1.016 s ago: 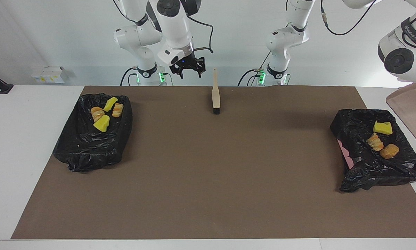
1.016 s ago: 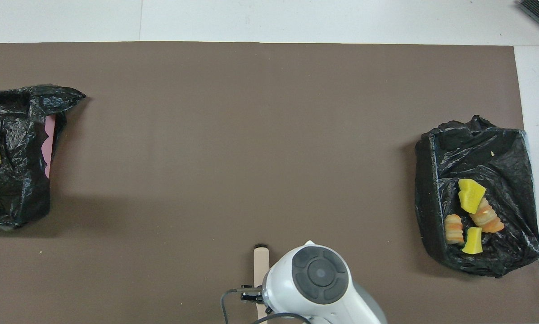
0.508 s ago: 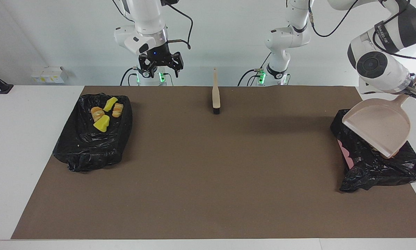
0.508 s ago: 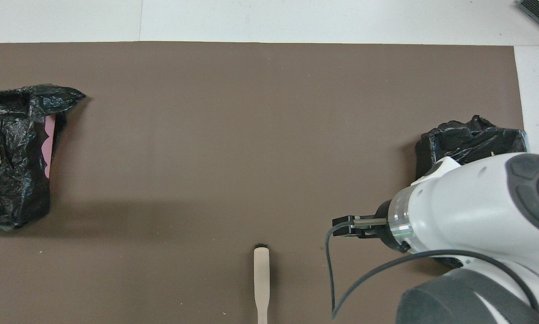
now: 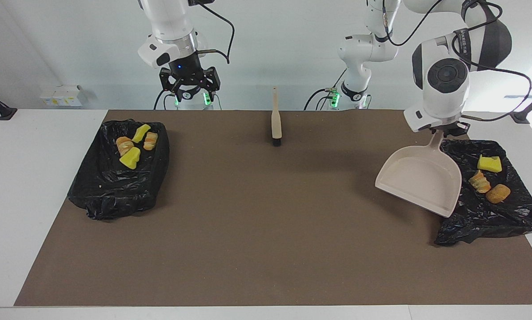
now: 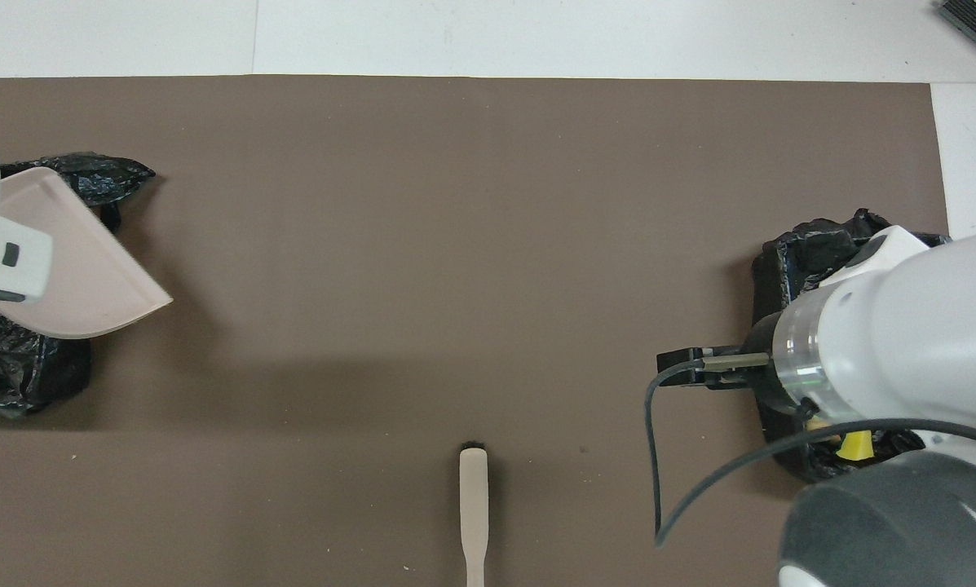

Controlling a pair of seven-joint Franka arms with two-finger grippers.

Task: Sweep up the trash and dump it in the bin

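Note:
My left gripper is going to release the beige dustpan on the open brown mat [image 6: 461, 256], just past where the bristles of the beige brush are. The dustpan hangs over the mat and bin edge.
My left gripper [image 5: 446, 132] is shut on the handle of the beige dustpan [image 5: 419, 180], which hangs tilted and empty over the mat and over the edge of the black-lined bin [image 5: 483, 213] at the left arm's end. Three pieces of trash lie in that bin: a yellow chunk [image 5: 489, 163] and two tan lumps [image 5: 480, 181]. Another black-lined bin [image 5: 114, 186] at the right arm's end holds several pieces of trash [image 5: 131, 158]. My right gripper [image 5: 190, 93] hangs open and empty, high over the table's edge by its own base. In the overhead view the dustpan [image 6: 80, 269] covers most of its bin.
The beige brush [image 5: 276, 120] lies on the brown mat [image 5: 266, 222] between the two arm bases, bristles pointing away from the robots. In the overhead view the bottom edge cuts off the brush's handle, and the right arm hides most of its end's bin [image 6: 814, 244].
The left arm swung the dustpan down over its bin toward the table's middle, hiding the trash there from the overhead view. The right gripper left the brush, rose toward its own end and opened wider.

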